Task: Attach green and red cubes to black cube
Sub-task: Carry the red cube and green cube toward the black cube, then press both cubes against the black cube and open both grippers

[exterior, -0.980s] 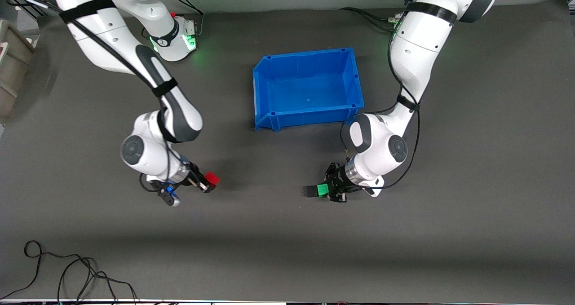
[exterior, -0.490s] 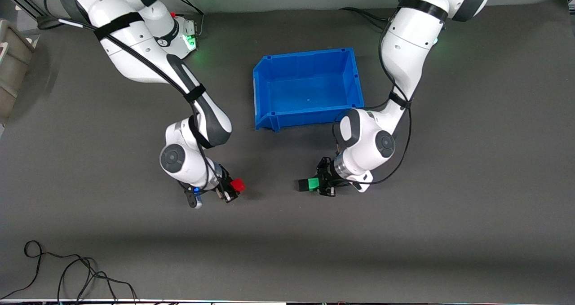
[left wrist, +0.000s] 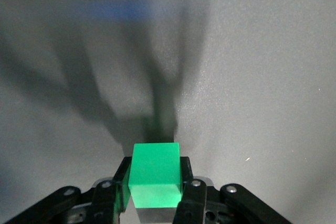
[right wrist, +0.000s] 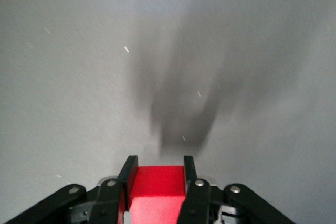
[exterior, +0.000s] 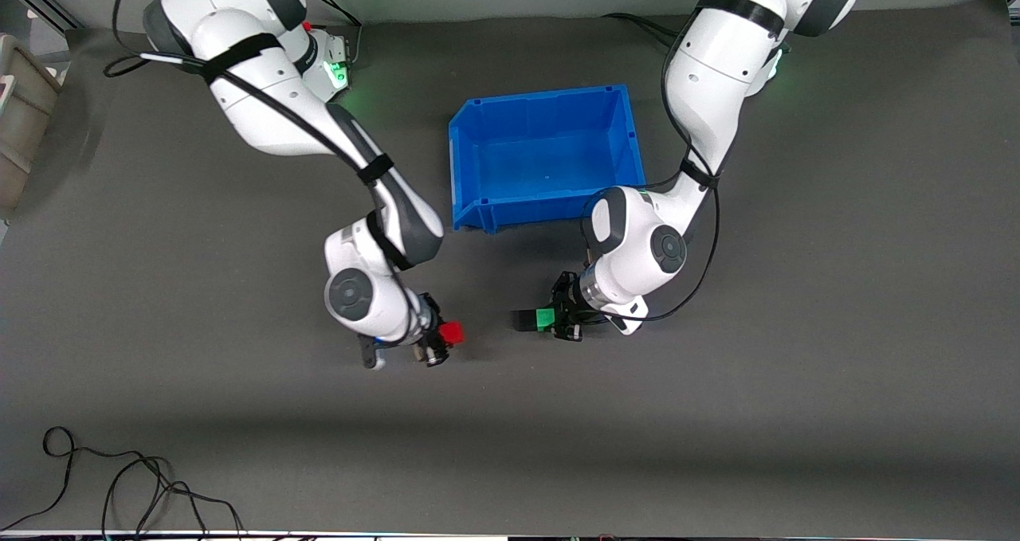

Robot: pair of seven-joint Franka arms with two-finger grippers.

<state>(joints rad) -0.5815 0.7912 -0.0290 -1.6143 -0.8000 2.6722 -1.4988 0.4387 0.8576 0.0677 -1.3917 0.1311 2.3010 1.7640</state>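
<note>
I will release the red cube from my right gripper against the black cube's free side [exterior: 511, 323], opposite the green cube.
My left gripper [exterior: 551, 319] is shut on the green cube [exterior: 545, 318], and the black cube [exterior: 524, 320] sticks to the green cube's side that faces the right arm. In the left wrist view the green cube [left wrist: 155, 174] sits between the fingers [left wrist: 188, 182] of the left gripper [left wrist: 155, 184] above the mat. My right gripper [exterior: 446, 336] is shut on the red cube [exterior: 452, 332], also seen in the right wrist view [right wrist: 156, 182] between the right gripper's [right wrist: 157, 184] fingers [right wrist: 127, 174]. A short gap separates the red cube from the black cube.
An empty blue bin [exterior: 542, 205] stands on the grey mat, farther from the front camera than both grippers. A black cable [exterior: 119, 481] lies at the mat's near edge toward the right arm's end. A grey box [exterior: 16, 119] sits at that end.
Both arms have moved toward each other. The red cube has travelled toward the left arm's end, the green and black cubes toward the right arm's end. The gap has shrunk.
</note>
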